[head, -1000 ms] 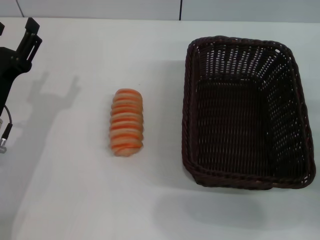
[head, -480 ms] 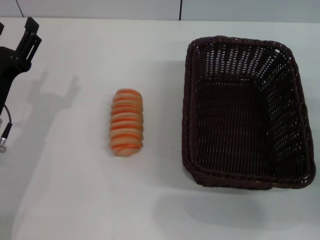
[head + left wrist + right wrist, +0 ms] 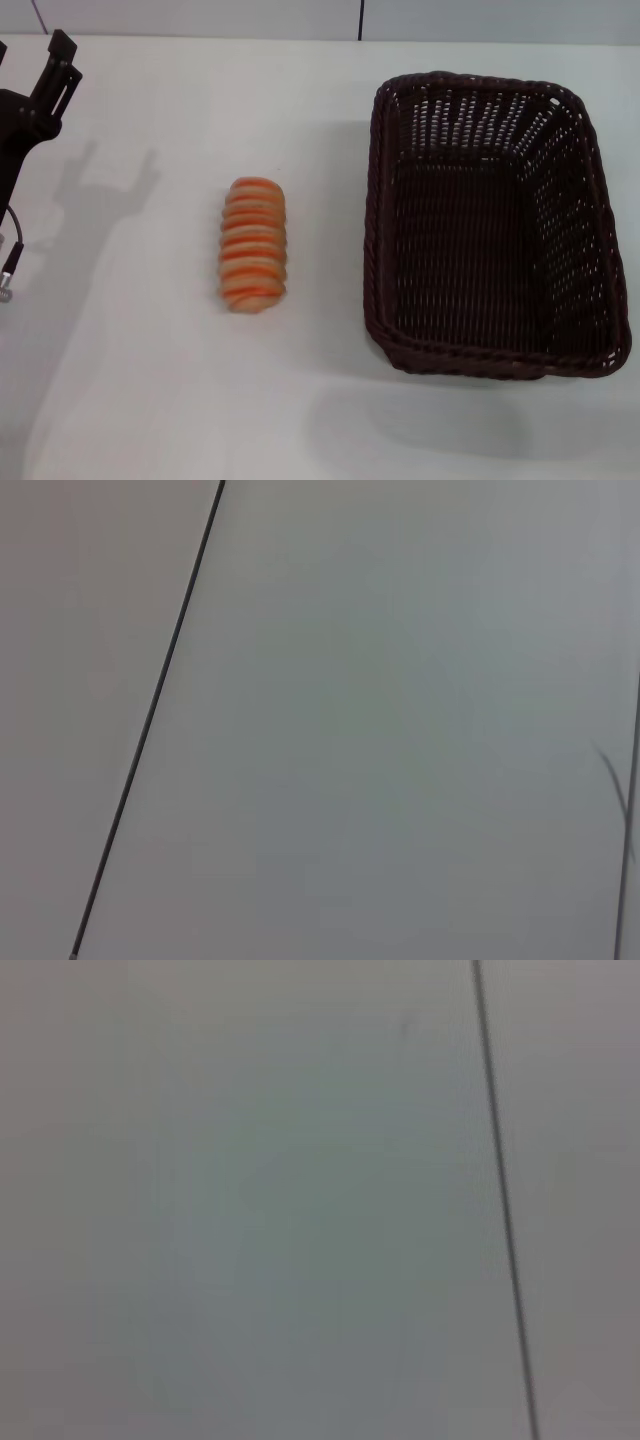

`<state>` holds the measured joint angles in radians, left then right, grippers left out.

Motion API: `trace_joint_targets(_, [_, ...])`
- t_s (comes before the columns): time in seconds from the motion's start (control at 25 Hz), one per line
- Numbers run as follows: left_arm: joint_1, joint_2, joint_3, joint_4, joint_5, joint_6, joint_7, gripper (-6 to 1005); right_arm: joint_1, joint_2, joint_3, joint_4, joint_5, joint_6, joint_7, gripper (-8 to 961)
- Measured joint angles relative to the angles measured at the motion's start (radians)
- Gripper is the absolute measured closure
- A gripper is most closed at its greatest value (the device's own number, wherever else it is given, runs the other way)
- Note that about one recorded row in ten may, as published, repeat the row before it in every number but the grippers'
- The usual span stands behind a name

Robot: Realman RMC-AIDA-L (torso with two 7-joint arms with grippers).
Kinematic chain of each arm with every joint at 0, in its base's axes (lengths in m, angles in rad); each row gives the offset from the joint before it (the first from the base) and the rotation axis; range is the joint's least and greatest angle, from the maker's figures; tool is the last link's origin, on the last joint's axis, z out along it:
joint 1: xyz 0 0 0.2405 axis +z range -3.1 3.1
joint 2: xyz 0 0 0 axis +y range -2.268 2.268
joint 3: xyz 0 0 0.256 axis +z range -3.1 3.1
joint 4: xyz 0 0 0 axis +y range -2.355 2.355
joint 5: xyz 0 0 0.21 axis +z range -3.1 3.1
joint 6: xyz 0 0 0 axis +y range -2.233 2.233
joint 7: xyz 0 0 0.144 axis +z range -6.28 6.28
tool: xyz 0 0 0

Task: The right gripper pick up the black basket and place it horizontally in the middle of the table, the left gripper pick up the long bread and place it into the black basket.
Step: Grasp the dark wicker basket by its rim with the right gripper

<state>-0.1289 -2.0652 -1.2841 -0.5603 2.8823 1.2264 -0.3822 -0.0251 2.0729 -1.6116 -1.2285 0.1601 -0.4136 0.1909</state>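
Note:
My right gripper is to go to the black basket next and grab the middle of its long rim [image 3: 604, 207] farthest from the long bread.
The black basket [image 3: 492, 225] stands empty on the right side of the white table [image 3: 150, 380], its long side running front to back. The long bread [image 3: 254, 244] lies striped side up left of the basket, apart from it. My left gripper [image 3: 30, 62] hovers at the far left back edge, well away from the bread, with its fingers [image 3: 62, 62] spread and nothing between them. The right gripper is out of view. Both wrist views show only a plain grey wall with a dark seam.
The table's back edge meets a grey wall [image 3: 200, 18]. A thin cable [image 3: 12, 262] hangs from the left arm at the left border. Bare tabletop lies between the bread and the left gripper and along the front.
The left gripper has shifted very slightly at the left edge. The bread and the basket have not moved.

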Motion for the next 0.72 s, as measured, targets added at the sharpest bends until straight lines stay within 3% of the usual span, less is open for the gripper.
trace_joint_targets(0.08, [0.0,0.0,0.0,0.0,0.0,0.0,0.0,153,-0.009,0.0,0.002,-0.183,-0.003,0.257,-0.006,376])
trace_joint_targets(0.12, [0.0,0.0,0.0,0.0,0.0,0.0,0.0,153,-0.009,0.0,0.002,-0.183,-0.003,0.257,-0.006,376])
trace_joint_targets(0.24, [0.001,0.001,-0.003,-0.001,0.0,0.001,-0.006,153,-0.01,0.0,0.003,-0.327,-0.004,0.498,-0.007,377])
trace_joint_targets(0.28, [0.006,0.001,-0.007,-0.006,0.0,0.002,-0.017,153,-0.008,0.002,0.003,-0.422,-0.004,0.651,-0.007,377])
trace_joint_targets(0.32, [0.006,0.001,-0.007,-0.006,0.0,0.002,-0.017,152,-0.008,0.002,0.003,-0.422,-0.004,0.651,-0.007,377])
trace_joint_targets(0.44, [0.013,0.004,-0.011,-0.01,0.0,0.006,-0.036,152,-0.001,0.003,0.005,-0.547,-0.002,0.858,-0.005,378])
trace_joint_targets(0.48, [0.015,0.005,-0.015,-0.01,0.0,0.007,-0.051,152,0.009,0.004,0.012,-0.625,0.003,0.989,0.013,378])
trace_joint_targets(0.52, [0.015,0.005,-0.015,-0.01,0.0,0.007,-0.051,152,0.009,0.004,0.012,-0.625,0.003,0.989,0.013,378])
trace_joint_targets(0.56, [0.015,0.005,-0.016,-0.01,0.0,0.007,-0.056,152,0.024,0.004,0.021,-0.683,0.005,1.107,0.042,379])
trace_joint_targets(0.6, [0.016,0.006,-0.018,-0.01,0.0,0.008,-0.061,152,0.024,0.004,0.021,-0.683,0.005,1.107,0.042,379])
trace_joint_targets(0.68, [0.021,0.006,-0.03,-0.01,0.0,0.011,-0.064,152,0.056,0.004,0.035,-0.751,0.014,1.272,0.072,379])
trace_joint_targets(0.72, [0.021,0.006,-0.03,-0.01,0.0,0.011,-0.064,152,0.056,0.004,0.035,-0.751,0.014,1.272,0.072,379])
